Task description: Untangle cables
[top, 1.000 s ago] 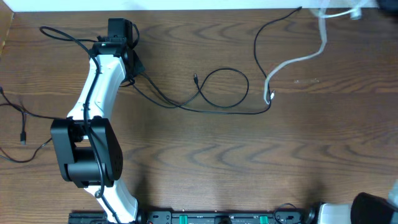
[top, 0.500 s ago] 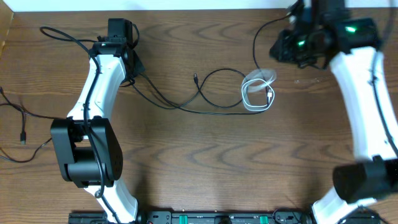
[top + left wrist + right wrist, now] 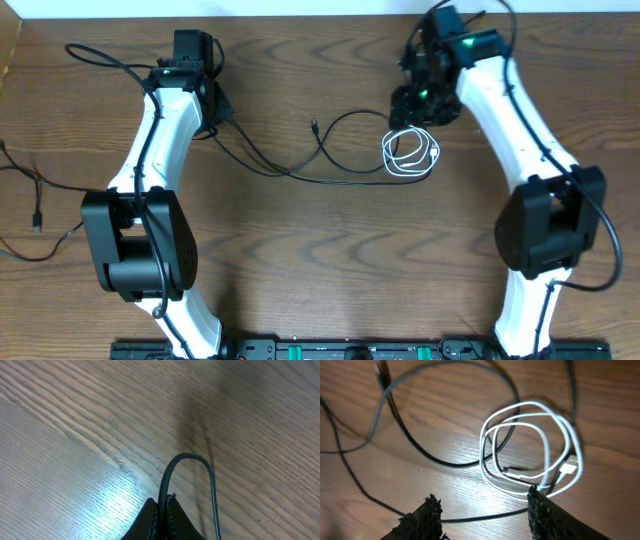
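The robot's right gripper will close on the white cable, at the coil's side [image 3: 385,161] [image 3: 483,460] facing the left gripper, where the loop of the black cable passes under.
The white cable [image 3: 434,155] lies in a loose coil on the table, right of centre. The long black cable [image 3: 340,179] runs from my left gripper [image 3: 218,108] across the table, loops near the middle and passes under the coil. My left gripper [image 3: 165,506] is shut on this black cable [image 3: 187,457], which arches out from between the fingertips. My right gripper [image 3: 416,104] hovers just behind the coil, open and holding nothing. In the right wrist view, the gripper [image 3: 485,507] spans a black strand, with the white coil [image 3: 525,406] beyond. A shorter black cable [image 3: 38,215] lies at the far left edge.
Wood-grain table [image 3: 320,270] with a white wall edge along the back. The left arm's own thick lead [image 3: 100,55] loops at the back left. Both arm bases stand at the front edge.
The right arm swung in from the right. The white cable, stretched toward the back right a second ago, now lies coiled on the table, and the right gripper has opened off it.
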`<state>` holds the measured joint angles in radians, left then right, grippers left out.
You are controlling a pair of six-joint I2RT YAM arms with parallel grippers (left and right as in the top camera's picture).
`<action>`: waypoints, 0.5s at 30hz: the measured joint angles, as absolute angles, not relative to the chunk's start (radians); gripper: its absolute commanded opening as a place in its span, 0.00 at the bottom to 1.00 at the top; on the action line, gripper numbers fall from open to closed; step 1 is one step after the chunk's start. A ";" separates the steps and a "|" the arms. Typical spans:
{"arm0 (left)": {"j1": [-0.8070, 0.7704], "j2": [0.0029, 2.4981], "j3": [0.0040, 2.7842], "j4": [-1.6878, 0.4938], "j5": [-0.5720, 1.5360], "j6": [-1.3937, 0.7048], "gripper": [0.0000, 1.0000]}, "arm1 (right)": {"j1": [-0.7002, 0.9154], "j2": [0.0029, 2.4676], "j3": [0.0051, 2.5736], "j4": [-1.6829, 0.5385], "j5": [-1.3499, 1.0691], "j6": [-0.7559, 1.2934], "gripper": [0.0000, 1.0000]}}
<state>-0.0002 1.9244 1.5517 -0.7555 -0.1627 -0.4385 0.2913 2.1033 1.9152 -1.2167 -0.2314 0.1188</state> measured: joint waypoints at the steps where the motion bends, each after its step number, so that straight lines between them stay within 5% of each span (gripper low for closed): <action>1: 0.000 1.925 1.552 -0.756 -0.163 -0.439 0.08 | 0.297 2.110 1.915 -1.219 -0.226 0.117 0.53; 15: 0.000 1.924 1.552 -0.759 -0.163 -0.441 0.08 | 0.415 2.244 1.914 -1.265 -0.053 0.030 0.43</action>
